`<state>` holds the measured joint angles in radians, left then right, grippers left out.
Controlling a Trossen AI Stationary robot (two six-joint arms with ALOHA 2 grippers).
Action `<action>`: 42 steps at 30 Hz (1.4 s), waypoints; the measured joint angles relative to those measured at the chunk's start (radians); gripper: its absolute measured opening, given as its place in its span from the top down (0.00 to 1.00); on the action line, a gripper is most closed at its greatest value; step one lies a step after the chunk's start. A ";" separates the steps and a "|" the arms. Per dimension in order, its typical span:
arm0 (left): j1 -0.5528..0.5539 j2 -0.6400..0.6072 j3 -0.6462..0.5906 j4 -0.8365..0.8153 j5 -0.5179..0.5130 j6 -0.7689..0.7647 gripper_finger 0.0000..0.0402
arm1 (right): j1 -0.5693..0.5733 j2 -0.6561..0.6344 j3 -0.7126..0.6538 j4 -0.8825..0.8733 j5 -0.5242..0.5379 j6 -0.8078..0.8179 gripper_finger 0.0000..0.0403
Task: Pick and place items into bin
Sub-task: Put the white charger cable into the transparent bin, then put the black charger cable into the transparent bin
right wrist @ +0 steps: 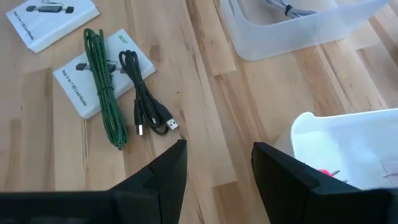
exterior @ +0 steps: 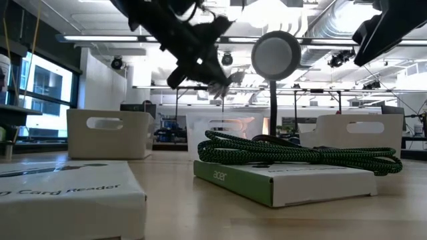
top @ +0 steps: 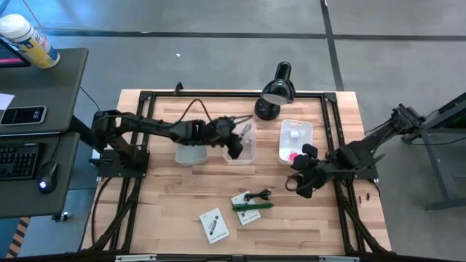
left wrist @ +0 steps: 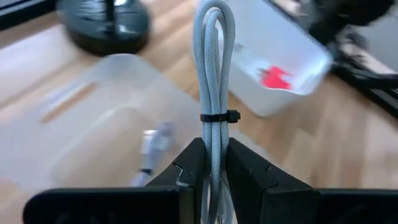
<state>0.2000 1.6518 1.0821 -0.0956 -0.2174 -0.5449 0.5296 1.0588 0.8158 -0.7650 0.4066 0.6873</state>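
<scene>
Next, my left gripper releases the bundle of grey cable that it holds in the clear middle bin (top: 241, 136) (left wrist: 116, 147), beside the silvery plug.
My left gripper (top: 234, 143) hovers over the clear middle bin (top: 240, 151), shut on a grey braided cable bundle (left wrist: 214, 68). A silvery plug (left wrist: 152, 145) lies in that bin. My right gripper (right wrist: 217, 165) is open above bare wood between the white right bin (top: 295, 138), which holds a pink piece (left wrist: 275, 78), and the items near the front edge. There a green coiled cable (right wrist: 102, 93) and a black cable (right wrist: 146, 93) lie on and beside a white box (right wrist: 127, 59). A second white box (top: 213, 224) lies flat further left. My left gripper pinches the folded grey cable bundle between its two fingers (left wrist: 186, 174), just below the black tie (left wrist: 217, 116) that binds the strands. The fingers lie along the bundle, whose looped end (left wrist: 214, 18) sticks out past the fingertips. The bundle is lifted clear above the clear bin.
A black desk lamp (top: 275, 93) stands at the far edge behind the bins. A white tub (top: 191, 153) sits left of the clear bin. A black frame (top: 138, 145) rims the table. Open wood lies between the bins and the front items.
</scene>
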 joint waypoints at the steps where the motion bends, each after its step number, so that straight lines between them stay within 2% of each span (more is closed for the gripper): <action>1: 0.013 0.001 0.000 -0.011 0.000 0.000 0.89 | 0.004 0.000 0.000 0.000 0.005 0.009 0.58; 8: 0.070 0.001 0.000 -0.032 0.046 0.015 0.89 | 0.030 0.000 0.000 0.006 0.017 0.016 0.58; 16: 0.068 0.001 0.000 -0.036 0.043 0.017 0.89 | 0.041 0.000 0.000 0.006 0.060 0.016 0.58; 26: 0.068 0.001 0.000 -0.036 0.042 0.023 0.88 | 0.041 0.000 0.000 0.006 0.049 0.020 0.58; 30: 0.068 0.001 0.000 -0.037 0.042 0.025 0.80 | 0.041 0.000 0.000 0.006 0.048 0.029 0.58; 37: 0.068 0.001 0.000 -0.035 0.043 0.045 0.59 | 0.041 0.000 0.000 0.006 0.048 0.029 0.58; 42: 0.068 0.001 0.000 -0.018 0.146 0.054 0.49 | 0.041 0.000 0.000 0.006 0.048 0.029 0.58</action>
<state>0.2684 1.6531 1.0821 -0.1137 -0.0718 -0.4914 0.5705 1.0592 0.8158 -0.7589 0.4541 0.7159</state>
